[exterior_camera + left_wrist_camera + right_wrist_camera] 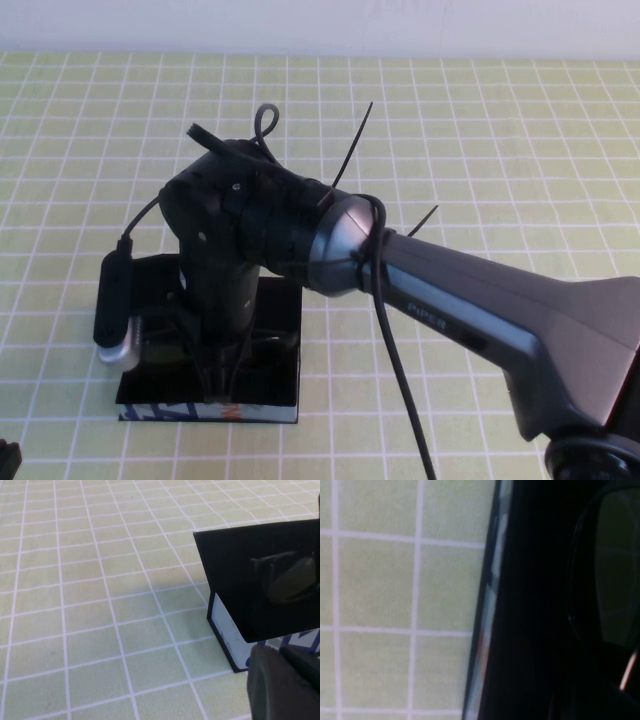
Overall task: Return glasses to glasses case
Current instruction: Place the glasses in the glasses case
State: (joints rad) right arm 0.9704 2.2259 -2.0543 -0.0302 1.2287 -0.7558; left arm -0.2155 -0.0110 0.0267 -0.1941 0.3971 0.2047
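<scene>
Next, I let go of the glasses with my right gripper inside the open glasses case (208, 366) (550, 650), just behind the case's printed front.
The glasses case (272, 345) lies open on the green checked cloth, its printed front (200, 412) facing me. My right gripper (215, 362) reaches straight down into it from the right, and the arm hides most of the inside. In the right wrist view a clear lens of the black-rimmed glasses (616, 570) sits close up beside the dark case wall (530, 590); the gripper looks shut on the glasses. My left gripper (287, 680) hangs shut above the cloth, to the left of the case.
The right arm's grey forearm (470, 300) and its cable (400, 370) cross the table from the lower right. A black wrist camera with a silver end (115, 300) hangs left of the case. Green checked cloth (500, 120) stretches all around.
</scene>
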